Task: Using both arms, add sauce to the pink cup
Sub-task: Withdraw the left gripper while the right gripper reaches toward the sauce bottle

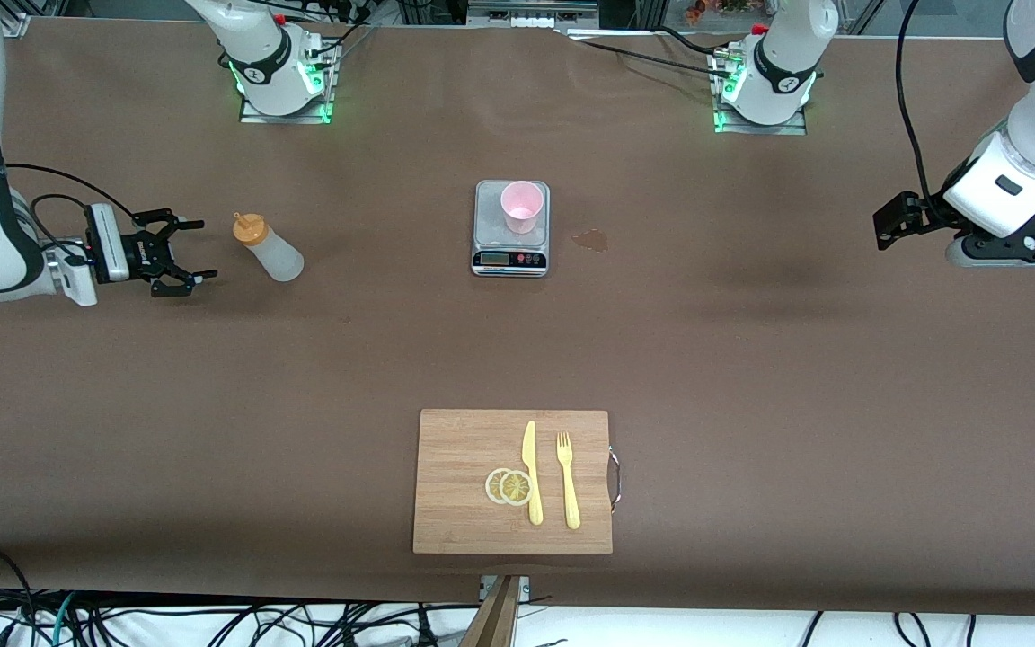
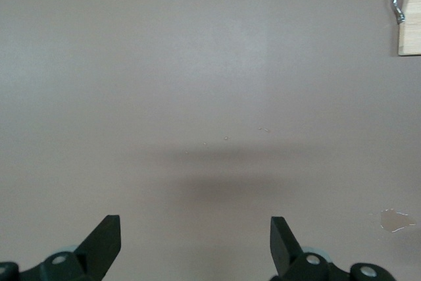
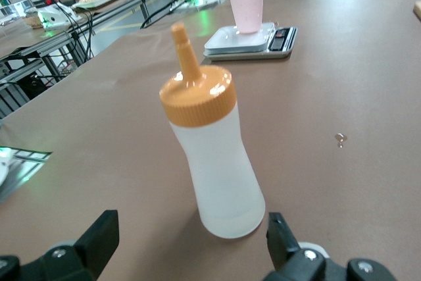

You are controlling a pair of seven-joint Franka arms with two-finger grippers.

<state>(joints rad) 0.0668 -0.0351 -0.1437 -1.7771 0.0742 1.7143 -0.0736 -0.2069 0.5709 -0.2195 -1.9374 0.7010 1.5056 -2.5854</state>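
Next, my right gripper grips the sauce bottle at the middle of the whitish body [image 1: 277,254] [image 3: 220,179], below its orange nozzle cap.
The sauce bottle [image 1: 273,252], whitish with an orange nozzle cap, stands upright on the table toward the right arm's end; it also fills the right wrist view [image 3: 217,162]. My right gripper [image 1: 201,250] is low beside it, open and empty, its fingers pointing at the bottle a short gap away [image 3: 191,235]. The pink cup [image 1: 521,207] stands on a small kitchen scale [image 1: 510,256] at mid-table, also in the right wrist view [image 3: 247,10]. My left gripper [image 1: 886,229] hovers over bare table at the left arm's end, open and empty [image 2: 195,235].
A wooden cutting board [image 1: 455,485] with a yellow knife [image 1: 531,472], a yellow fork [image 1: 568,481] and two lemon slices [image 1: 508,486] lies near the front edge. A small wet stain [image 1: 591,239] sits beside the scale, toward the left arm's end.
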